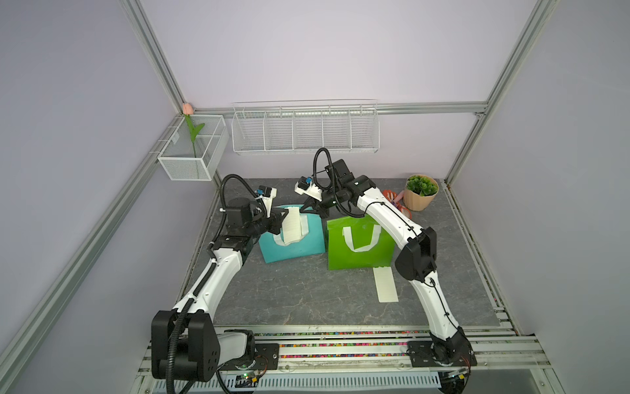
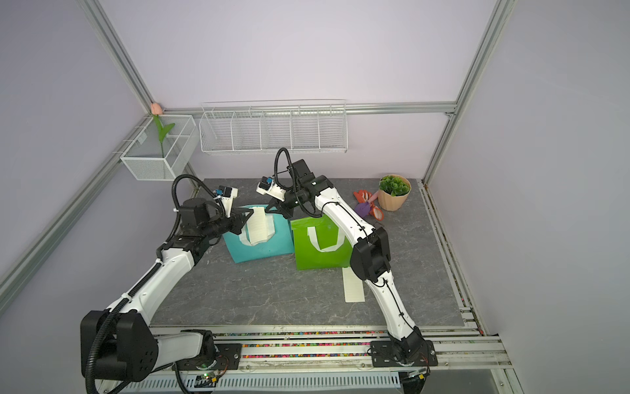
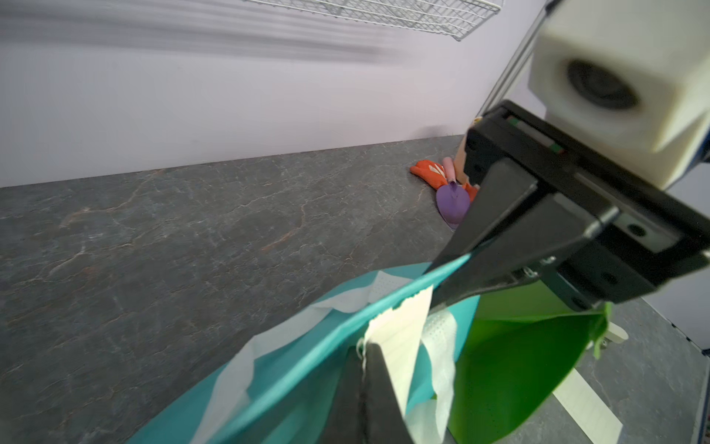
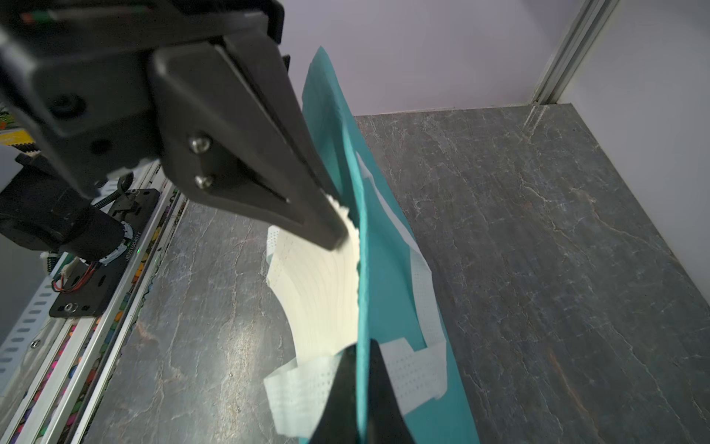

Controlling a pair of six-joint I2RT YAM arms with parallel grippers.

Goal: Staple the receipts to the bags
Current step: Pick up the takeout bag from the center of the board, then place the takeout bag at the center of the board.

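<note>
I am pinching only the teal bag's rim beside the receipt with my right gripper, so next I open it and pinch the receipt's top edge (image 4: pixel 350 294) with the bag's rim before stapling.
The teal bag (image 1: pixel 293 247) (image 2: pixel 262 249) stands with its top edge lifted, and a cream receipt (image 1: pixel 292 227) (image 2: pixel 258 227) drapes over its white handle. My left gripper (image 1: pixel 284 215) (image 3: pixel 365 355) is shut on the receipt's upper end at the bag's rim. My right gripper (image 1: pixel 305 209) (image 4: pixel 361 355) is shut on the teal bag's top edge (image 4: pixel 363 292), a little further along the same rim. The green bag (image 1: pixel 358 252) (image 2: pixel 317 256) stands beside it to the right. A second receipt (image 1: pixel 387 285) (image 2: pixel 354 286) lies flat on the table in front of the green bag.
A peach plant pot (image 1: pixel 421 194) stands at the back right, with an orange glove (image 2: pixel 363 196) and a purple trowel (image 3: pixel 453 202) next to it. A wire shelf (image 1: pixel 305 128) and a mesh basket (image 1: pixel 192 150) hang on the walls.
</note>
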